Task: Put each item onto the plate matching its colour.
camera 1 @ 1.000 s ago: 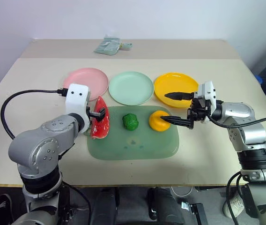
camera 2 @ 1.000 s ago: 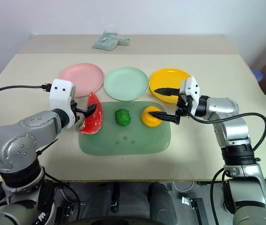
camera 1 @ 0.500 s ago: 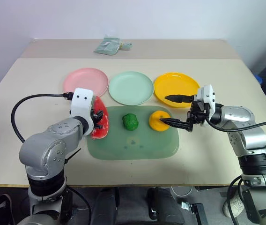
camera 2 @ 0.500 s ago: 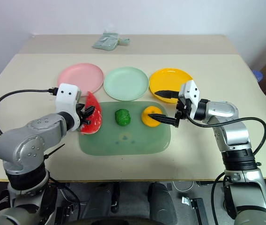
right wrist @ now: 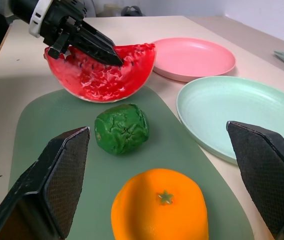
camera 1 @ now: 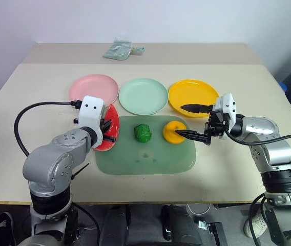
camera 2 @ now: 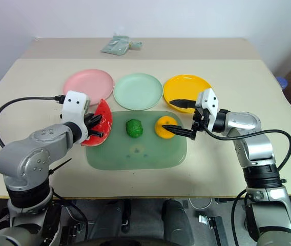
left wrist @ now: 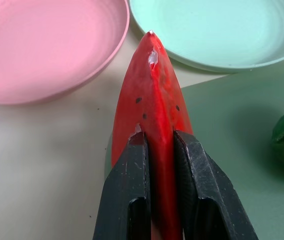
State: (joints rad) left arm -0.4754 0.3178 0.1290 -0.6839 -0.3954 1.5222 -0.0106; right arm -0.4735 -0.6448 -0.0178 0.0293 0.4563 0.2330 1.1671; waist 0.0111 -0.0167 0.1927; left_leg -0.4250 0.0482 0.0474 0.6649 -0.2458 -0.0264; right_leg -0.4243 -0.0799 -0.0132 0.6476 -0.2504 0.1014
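My left gripper needs to let go of the red watermelon wedge near the middle of the pink plate [camera 1: 98, 94] [left wrist: 38, 30], a little toward the mint plate.
My left gripper [left wrist: 159, 137] is shut on the red watermelon wedge [left wrist: 154, 100], pinching its thin edge at the left end of the green mat [camera 1: 145, 159]; the wedge [camera 1: 110, 123] leans tilted. A bumpy dark-green ball [camera 1: 142, 132] and a round orange [camera 1: 172, 131] rest on the mat. My right gripper [camera 1: 180, 119] is open and points left, its fingers on either side of the orange's right flank, apart from it. Behind the mat stand the pink plate [camera 1: 91, 87], the mint plate [camera 1: 143, 96] and the yellow-orange plate [camera 1: 189, 95], all bare.
A pale green folded packet [camera 1: 117, 50] lies at the far end of the table. A black cable [camera 1: 33, 110] loops from my left wrist over the table's left side. Bare tabletop lies to the left and right of the mat.
My left gripper has gone from open to shut on the watermelon wedge, and the wedge has tipped slightly. The right gripper has stayed open beside the orange.
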